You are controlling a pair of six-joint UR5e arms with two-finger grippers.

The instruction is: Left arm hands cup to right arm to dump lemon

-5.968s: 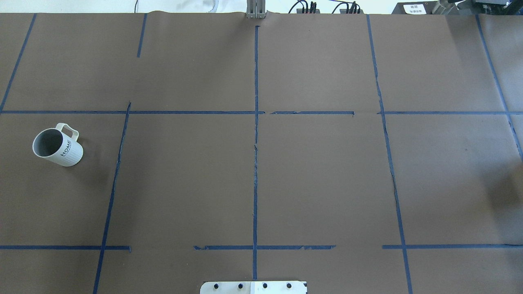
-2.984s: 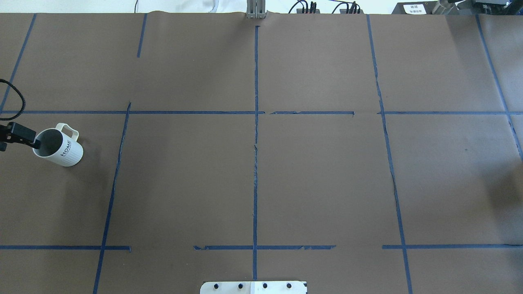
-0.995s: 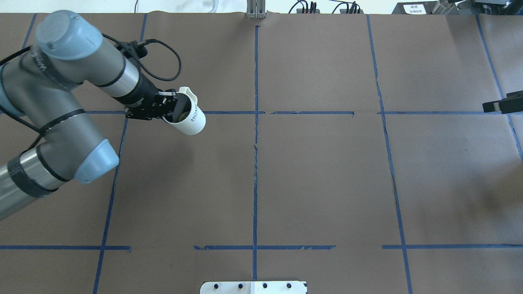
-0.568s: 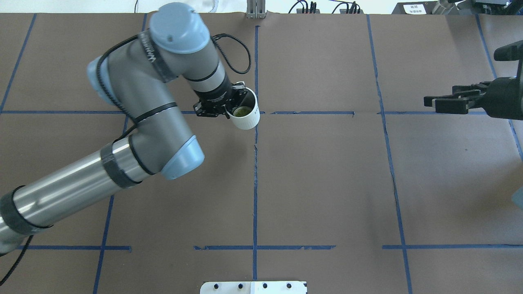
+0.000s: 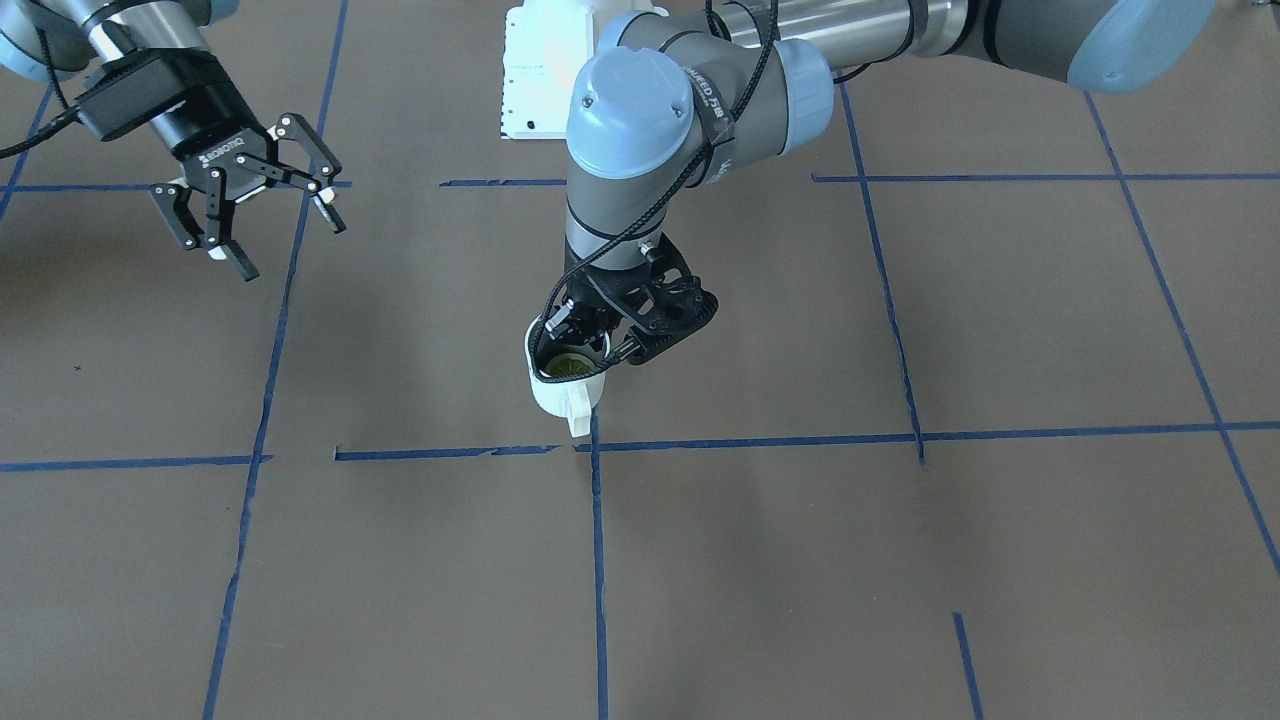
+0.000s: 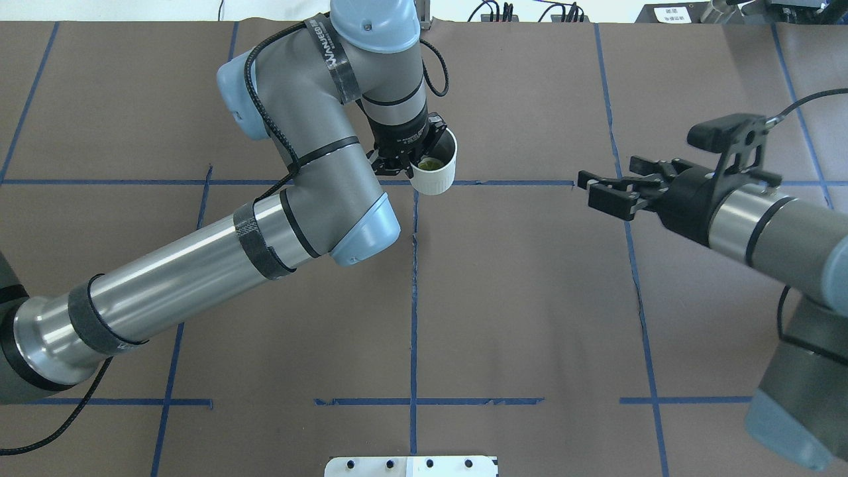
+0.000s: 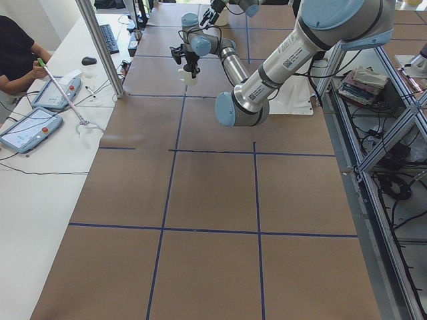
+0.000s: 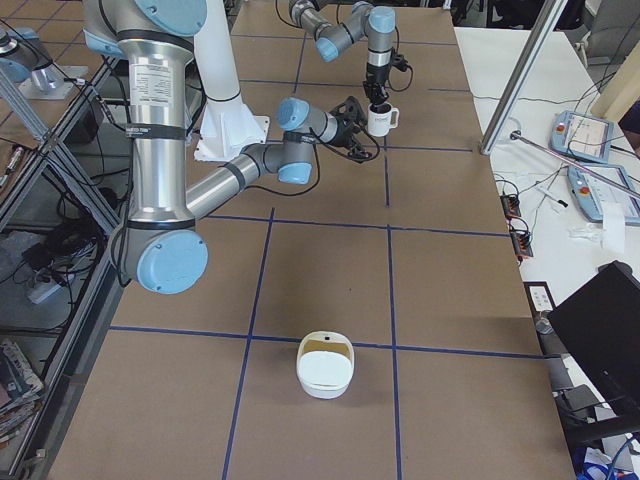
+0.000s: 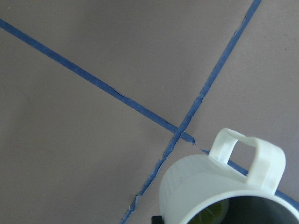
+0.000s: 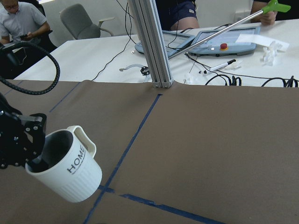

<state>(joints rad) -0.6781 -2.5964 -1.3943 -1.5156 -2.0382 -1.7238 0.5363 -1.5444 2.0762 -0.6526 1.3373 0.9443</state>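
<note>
Next, my left gripper releases the white cup into my right gripper, over the brown paper (image 5: 500, 250) near the white base plate. The cup now hangs in the air, mouth up.
The white cup (image 6: 436, 173) hangs in the air over the table's centre line, mouth up and a little tilted. My left gripper (image 6: 412, 161) is shut on its rim, one finger inside. The yellow-green lemon (image 6: 430, 163) lies in the cup's bottom. The front view shows the same grip: left gripper (image 5: 592, 345), cup (image 5: 562, 392), lemon (image 5: 567, 366). My right gripper (image 6: 586, 189) is open and empty, well to the right of the cup and pointing at it; it also shows in the front view (image 5: 288, 248). The right wrist view shows the cup (image 10: 70, 179) with "HOME" on its side.
Brown paper with blue tape lines (image 6: 415, 298) covers the table. A white base plate (image 6: 411, 466) sits at the near edge, an aluminium post (image 6: 414, 13) at the far edge. A white container (image 8: 325, 365) rests near the table's right end. Operators sit beyond the far edge.
My left arm came in, took the cup from the table's far left, lifted it and carried it right to the centre line. My right arm came in from the right, open.
</note>
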